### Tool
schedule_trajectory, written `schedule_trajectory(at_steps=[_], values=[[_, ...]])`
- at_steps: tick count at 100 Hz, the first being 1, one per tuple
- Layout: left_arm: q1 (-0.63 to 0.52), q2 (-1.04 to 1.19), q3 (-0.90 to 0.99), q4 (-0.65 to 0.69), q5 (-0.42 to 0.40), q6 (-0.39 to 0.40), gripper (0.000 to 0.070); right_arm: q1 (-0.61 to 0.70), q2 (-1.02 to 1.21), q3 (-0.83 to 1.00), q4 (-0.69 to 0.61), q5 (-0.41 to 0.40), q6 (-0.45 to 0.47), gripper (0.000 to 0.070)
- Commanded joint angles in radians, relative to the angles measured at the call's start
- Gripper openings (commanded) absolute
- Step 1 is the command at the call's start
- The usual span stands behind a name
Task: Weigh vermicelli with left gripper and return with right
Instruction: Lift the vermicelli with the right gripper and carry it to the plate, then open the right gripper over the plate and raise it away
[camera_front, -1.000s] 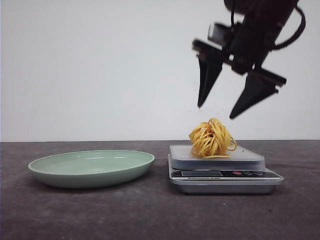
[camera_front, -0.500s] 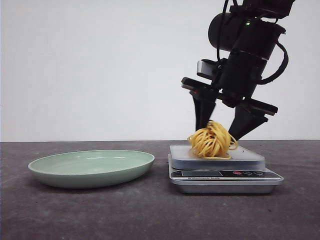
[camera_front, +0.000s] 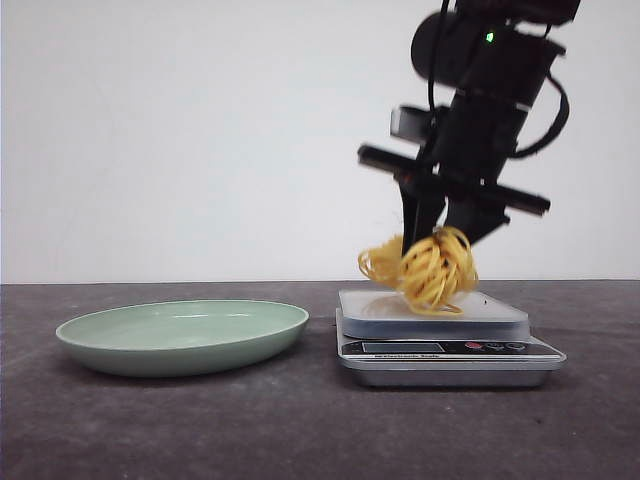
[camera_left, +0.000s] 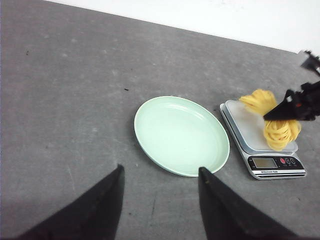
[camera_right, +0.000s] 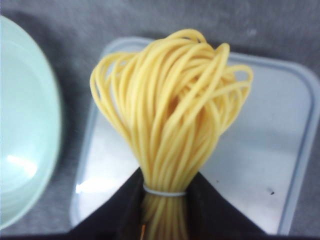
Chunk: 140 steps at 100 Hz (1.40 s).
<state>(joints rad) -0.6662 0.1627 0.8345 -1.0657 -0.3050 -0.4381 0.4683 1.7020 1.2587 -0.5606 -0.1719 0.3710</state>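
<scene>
The robot's right gripper should release the vermicelli, hanging low over the scale's platform, on the middle of the empty pale green plate (camera_front: 182, 318) beside the scale.
A yellow bundle of vermicelli (camera_front: 428, 268), tied with a thin band, hangs low over the scale's platform (camera_front: 440, 312). My right gripper (camera_front: 437, 238) comes down from above and is shut on it. In the right wrist view the black fingers (camera_right: 125, 205) pinch the vermicelli (camera_right: 170, 110) at the band. The left wrist view shows the vermicelli (camera_left: 280, 134) held by the right gripper (camera_left: 295, 105) over the scale (camera_left: 275, 165). My left gripper (camera_left: 160, 169) is open with nothing between its fingers, high above the table in front of the plate. It does not show in the front view.
A shallow pale green plate (camera_front: 180, 340) stands to the left of the scale, with nothing on it. The scale's display and buttons (camera_front: 440, 349) face the front. The table top (camera_front: 300, 430) is dark grey, with a white wall behind it.
My right gripper came down around the vermicelli, shut on it, and has raised it a little and shifted it left over the platform.
</scene>
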Motion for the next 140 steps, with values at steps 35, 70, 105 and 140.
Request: schedule_trajectory(at_steps=[35, 70, 105, 140], values=[[-0.006, -0.001, 0.013, 0.016, -0.002, -0.001, 0.0271, 0.207, -0.057, 0.092, 0.397, -0.247, 0.274, 0.0004], [-0.006, -0.001, 0.013, 0.016, -0.002, -0.001, 0.0271, 0.290, 0.107, 0.092, 0.560, -0.212, 0.360, 0.0004], [-0.006, -0.001, 0.013, 0.011, -0.002, 0.000, 0.0271, 0.282, 0.310, 0.092, 0.576, -0.190, 0.395, 0.0004], [-0.006, -0.001, 0.013, 0.009, -0.002, 0.000, 0.0271, 0.287, 0.362, 0.092, 0.584, -0.195, 0.394, 0.0201]])
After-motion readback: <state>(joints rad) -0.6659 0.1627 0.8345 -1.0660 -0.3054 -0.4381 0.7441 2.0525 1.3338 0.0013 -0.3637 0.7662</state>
